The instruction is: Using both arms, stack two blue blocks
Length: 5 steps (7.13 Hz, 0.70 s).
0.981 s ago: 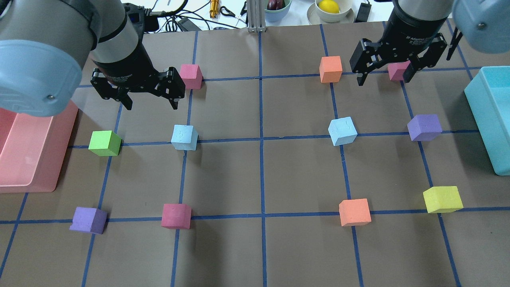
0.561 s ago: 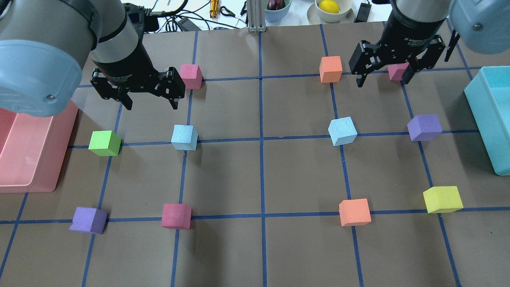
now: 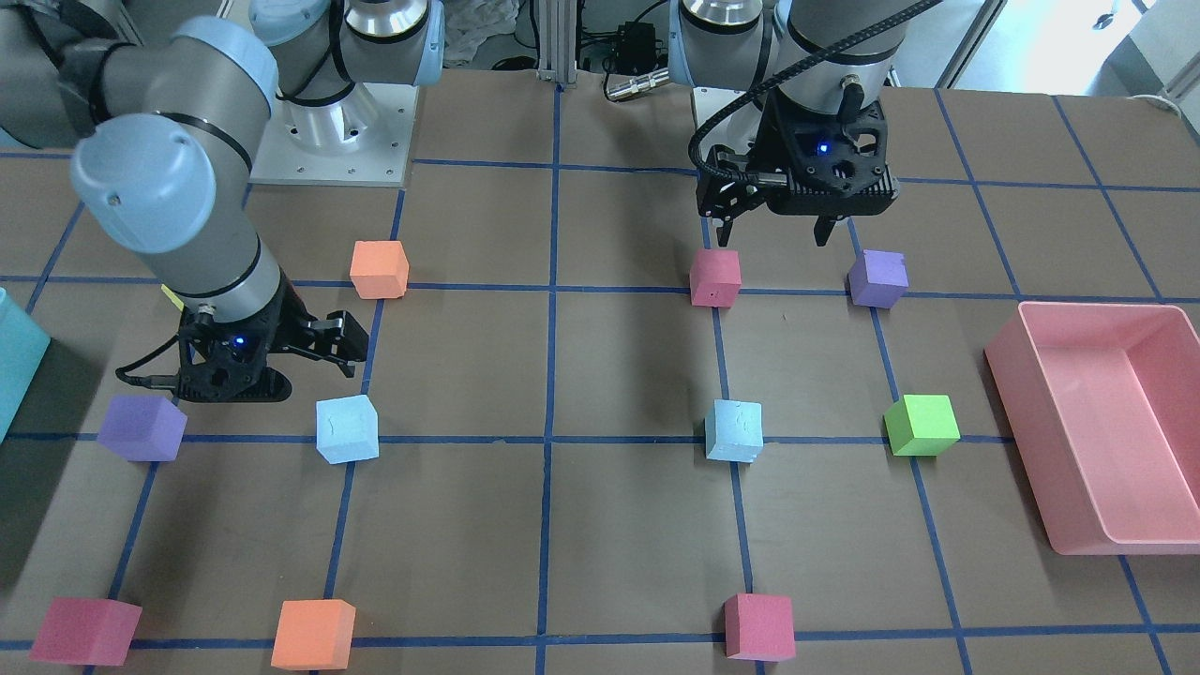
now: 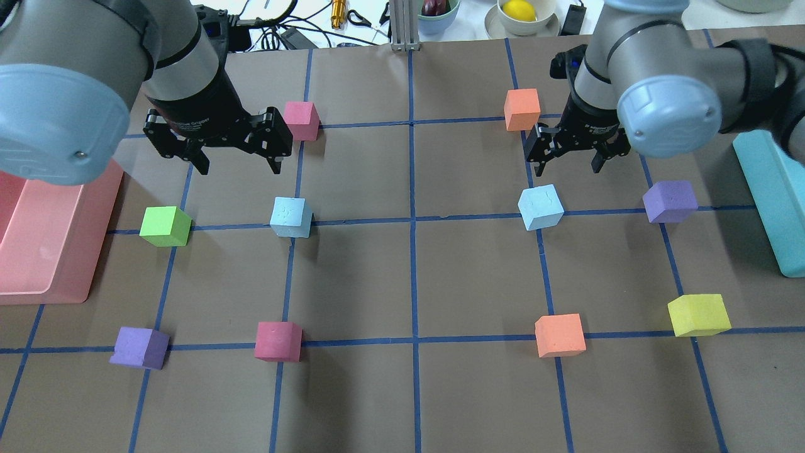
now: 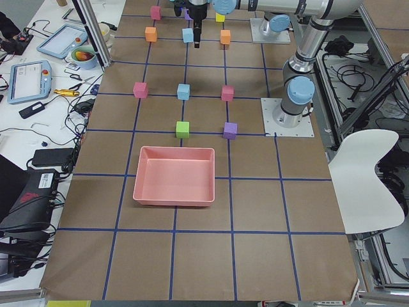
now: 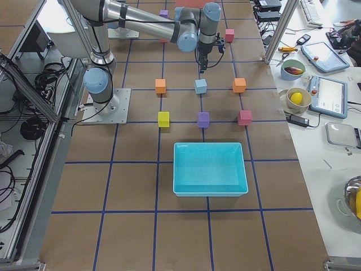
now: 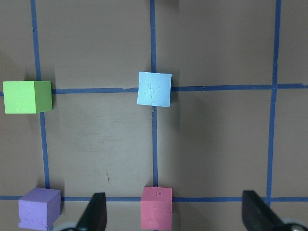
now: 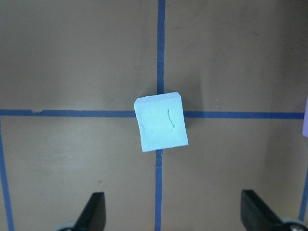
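Next, I close my right gripper on the opposite sides of the blue block (image 3: 346, 428) (image 8: 161, 123) next to the purple cube, nearer the teal bin.
Two pale blue blocks lie apart on the brown table. The left blue block (image 4: 291, 217) also shows in the left wrist view (image 7: 154, 89). The right blue block (image 4: 541, 206) also shows in the right wrist view (image 8: 161, 121). My left gripper (image 4: 240, 168) is open and empty, hovering behind and slightly left of the left block. My right gripper (image 4: 568, 170) is open and empty, hovering just behind the right block. In both wrist views the fingers (image 8: 94, 211) stand wide apart, with the block ahead of them, not between them.
A green cube (image 4: 165, 226), a pink cube (image 4: 300, 119) and a pink bin (image 4: 38, 251) are near the left arm. An orange cube (image 4: 522, 109), a purple cube (image 4: 670, 201) and a teal bin (image 4: 773, 189) are near the right arm. Several more cubes lie along the front row.
My right arm has swung in and moved its gripper left and forward, closer to the right blue block, and now hides the magenta cube behind it. The left arm has not moved.
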Each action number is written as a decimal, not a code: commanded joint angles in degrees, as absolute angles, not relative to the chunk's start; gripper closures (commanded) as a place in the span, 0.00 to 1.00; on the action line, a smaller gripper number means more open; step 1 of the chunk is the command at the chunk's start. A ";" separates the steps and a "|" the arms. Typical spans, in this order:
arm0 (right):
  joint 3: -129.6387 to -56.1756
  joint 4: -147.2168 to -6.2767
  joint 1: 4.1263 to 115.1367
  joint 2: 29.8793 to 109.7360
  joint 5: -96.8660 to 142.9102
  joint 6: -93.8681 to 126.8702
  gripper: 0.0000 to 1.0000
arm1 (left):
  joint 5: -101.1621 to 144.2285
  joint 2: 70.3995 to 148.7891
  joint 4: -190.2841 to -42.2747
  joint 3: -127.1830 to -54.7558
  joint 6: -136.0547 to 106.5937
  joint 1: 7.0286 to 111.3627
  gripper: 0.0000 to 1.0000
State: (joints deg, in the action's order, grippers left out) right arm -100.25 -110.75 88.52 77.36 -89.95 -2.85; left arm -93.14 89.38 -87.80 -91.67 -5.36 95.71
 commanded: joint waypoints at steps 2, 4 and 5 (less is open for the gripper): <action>-104.24 -120.93 88.86 70.42 -89.56 -2.99 0.00 | -93.16 89.38 -87.80 -91.67 -5.36 95.71 0.00; -104.41 -120.94 88.86 69.09 -89.39 -3.86 0.00 | -93.25 89.38 -87.80 -91.67 -5.36 95.71 0.00; -104.41 -120.94 88.86 68.56 -89.38 -3.87 0.00 | -93.25 89.38 -87.80 -91.58 -5.36 95.71 0.00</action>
State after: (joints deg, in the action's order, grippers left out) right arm -104.34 -120.88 88.85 69.31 -89.45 -3.70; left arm -93.23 89.38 -87.80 -91.66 -5.36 95.71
